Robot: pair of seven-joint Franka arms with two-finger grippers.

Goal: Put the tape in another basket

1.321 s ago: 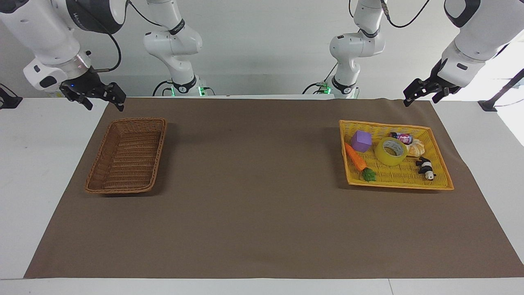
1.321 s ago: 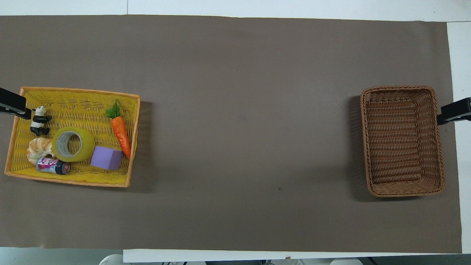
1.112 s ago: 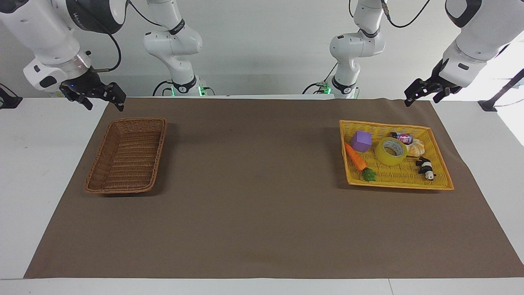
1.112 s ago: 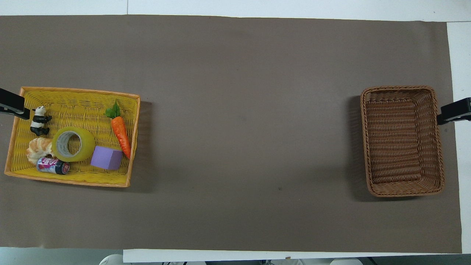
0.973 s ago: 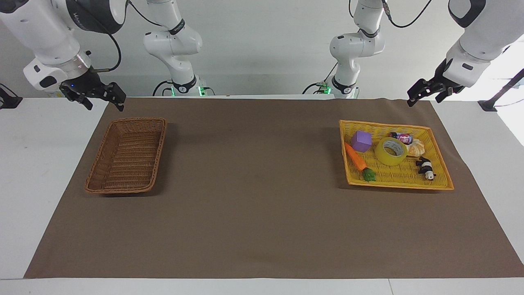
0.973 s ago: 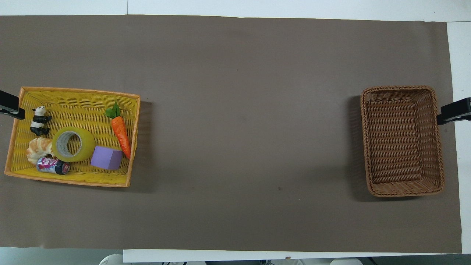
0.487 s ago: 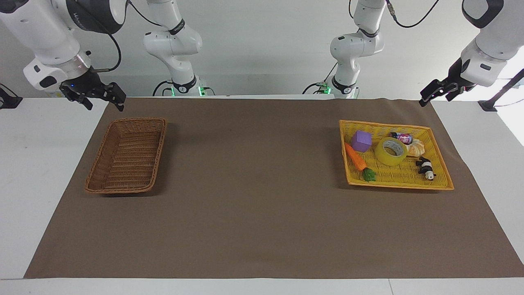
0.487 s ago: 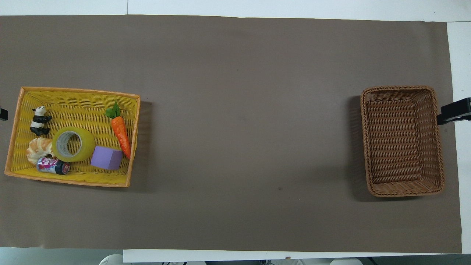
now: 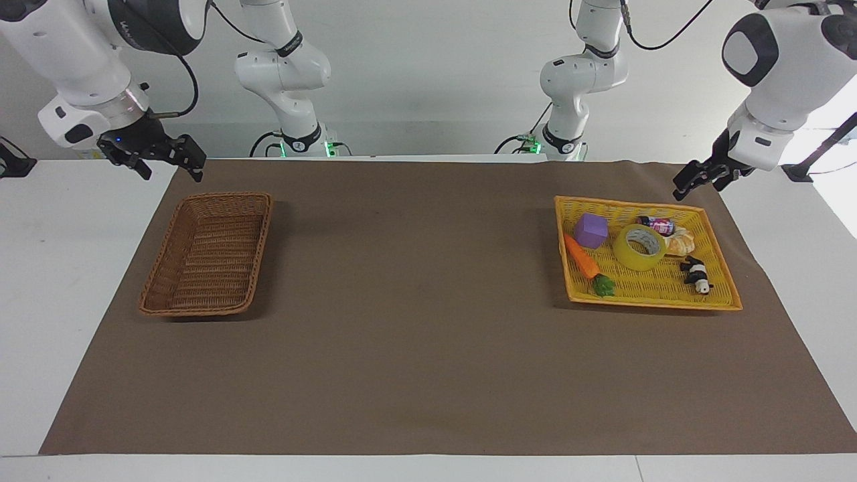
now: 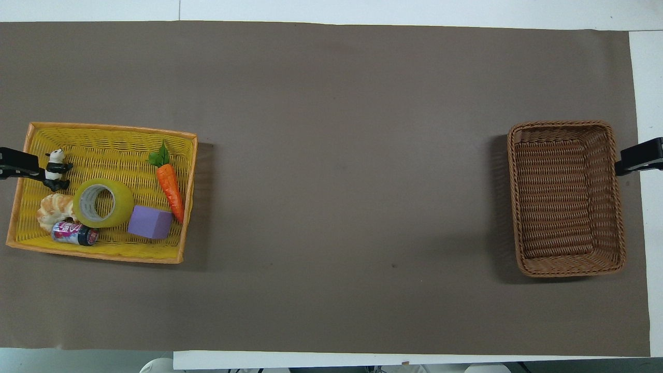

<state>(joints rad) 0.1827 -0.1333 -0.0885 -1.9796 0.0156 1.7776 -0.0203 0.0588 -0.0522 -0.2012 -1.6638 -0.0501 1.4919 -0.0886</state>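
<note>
Next, I move my left gripper to the tape's side (image 10: 84, 209) by the bread piece in the yellow tray and close it there.
The tape (image 9: 641, 247) is a yellow roll lying flat in the flat yellow tray (image 9: 653, 304), at the left arm's end of the table. It also shows in the overhead view (image 10: 102, 203). The dark-brown wicker basket (image 9: 224, 196) stands empty at the right arm's end; its rim shows from above (image 10: 562, 124). My left gripper (image 9: 699, 179) is open and empty in the air by the tray's corner nearest the robots, apart from the tape. From above, the left gripper (image 10: 18, 163) overlaps the tray's end rim near the panda. My right gripper (image 9: 164, 157) is open and waits beside the basket (image 10: 639, 158).
In the yellow tray (image 10: 111, 127) with the tape lie a purple cube (image 9: 590, 230), a toy carrot (image 9: 581, 258), a panda figure (image 9: 696, 274), a bread piece (image 9: 681, 242) and a small can (image 9: 657, 224). A brown mat (image 9: 415, 301) covers the table.
My left gripper first swung outward, away from the tray, then came back and lower toward the tray's corner. The right arm and all objects have not moved.
</note>
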